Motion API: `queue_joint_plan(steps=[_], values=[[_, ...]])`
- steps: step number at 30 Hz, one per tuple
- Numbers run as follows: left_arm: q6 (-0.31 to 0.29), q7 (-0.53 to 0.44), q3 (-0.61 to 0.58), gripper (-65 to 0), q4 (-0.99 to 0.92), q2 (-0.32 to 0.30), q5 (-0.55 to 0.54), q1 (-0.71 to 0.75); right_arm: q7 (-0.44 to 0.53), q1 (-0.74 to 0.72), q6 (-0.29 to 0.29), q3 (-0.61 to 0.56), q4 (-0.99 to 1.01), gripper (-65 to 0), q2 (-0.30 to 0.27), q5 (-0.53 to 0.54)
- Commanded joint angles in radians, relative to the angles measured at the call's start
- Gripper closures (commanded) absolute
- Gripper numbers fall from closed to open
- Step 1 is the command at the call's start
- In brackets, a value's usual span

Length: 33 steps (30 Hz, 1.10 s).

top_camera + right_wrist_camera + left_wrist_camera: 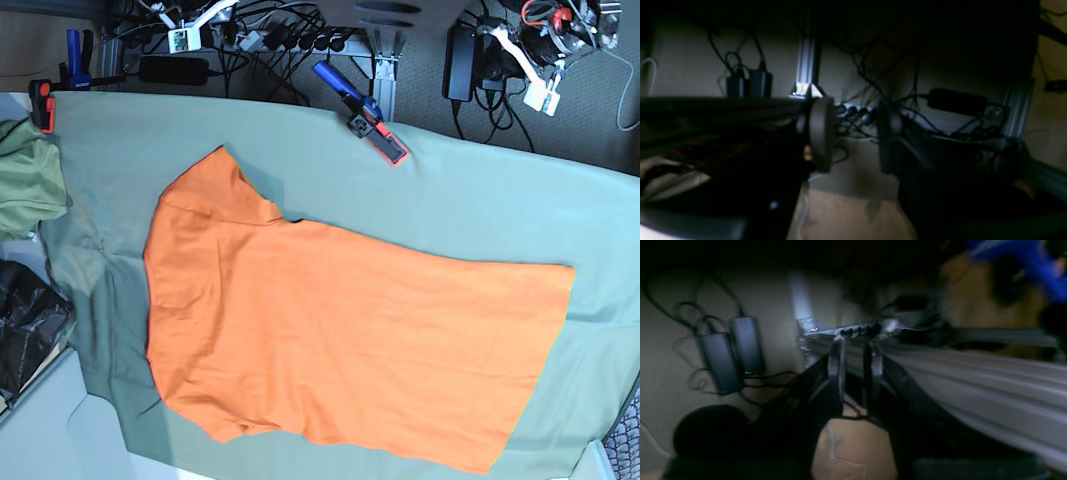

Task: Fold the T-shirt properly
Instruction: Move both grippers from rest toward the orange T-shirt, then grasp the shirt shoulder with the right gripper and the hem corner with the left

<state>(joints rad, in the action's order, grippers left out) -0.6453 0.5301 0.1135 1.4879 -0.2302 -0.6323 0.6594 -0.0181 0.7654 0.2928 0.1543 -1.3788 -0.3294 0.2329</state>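
Observation:
The orange T-shirt's near sleeve is next for my right gripper. Next, I move it there and close it near the sleeve's pointed corner (213, 162).
The bright orange T-shirt (330, 330) lies spread flat on the grey-green table cloth (480, 210), with its hem to the right and a sleeve (215, 190) pointing up-left. Both arms sit beyond the table's far edge, away from the shirt: the left arm (535, 60) at the top right, the right arm (195, 28) at the top left. In the left wrist view my left gripper (855, 368) is open by a narrow gap and holds nothing. My right gripper (853, 133) is open wider, also with nothing in it. Both wrist views face the floor and cables, not the shirt.
An olive-green bunched garment (25, 185) and a black bag (25, 330) sit at the left edge. A blue-and-red clamp (360, 115) lies on the cloth's far edge, a red clamp (42, 105) at the far left. Power bricks (730, 353) and an aluminium frame (973, 373) lie behind the table.

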Motion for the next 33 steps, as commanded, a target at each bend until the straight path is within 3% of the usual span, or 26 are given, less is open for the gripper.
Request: queue_joint_plan(steps=[1,5,12,17,21,25,28,33], values=[[-0.033,0.014,0.027,-13.4,0.043,-0.006,-0.051,0.006,-0.009,0.014,0.071,0.019,-0.039,-21.9,-0.008,0.029],[-0.043,0.094,0.110,-13.4,0.132,-0.010,-0.155,0.013,-0.137,0.014,0.071,0.076,-0.154,-21.9,-0.008,0.142],[-0.053,0.119,0.157,-15.6,0.264,-0.079,-0.206,0.101,-0.415,0.016,0.073,0.145,-0.361,-21.9,-0.008,0.272],[-0.053,0.141,0.174,-26.8,0.379,-0.108,-0.230,0.185,-0.421,0.070,0.074,0.189,-0.486,-21.9,-0.006,0.319],[-0.053,0.155,0.177,-27.2,0.452,-0.126,-0.231,0.208,-0.433,0.083,0.074,0.247,-0.586,-22.2,-0.005,0.367],[-0.053,0.155,0.177,-27.4,0.470,-0.133,-0.230,0.206,-0.425,0.043,0.060,0.314,-0.619,-34.2,-0.006,0.410],[-0.053,0.147,0.177,-27.4,0.470,-0.137,-0.216,0.205,-0.403,-0.045,0.000,0.315,-0.586,-41.1,-0.002,0.410],[-0.053,0.147,0.177,-28.1,0.470,-0.151,-0.212,0.205,-0.405,-0.225,-0.001,0.308,-0.448,-41.3,0.040,0.411]])
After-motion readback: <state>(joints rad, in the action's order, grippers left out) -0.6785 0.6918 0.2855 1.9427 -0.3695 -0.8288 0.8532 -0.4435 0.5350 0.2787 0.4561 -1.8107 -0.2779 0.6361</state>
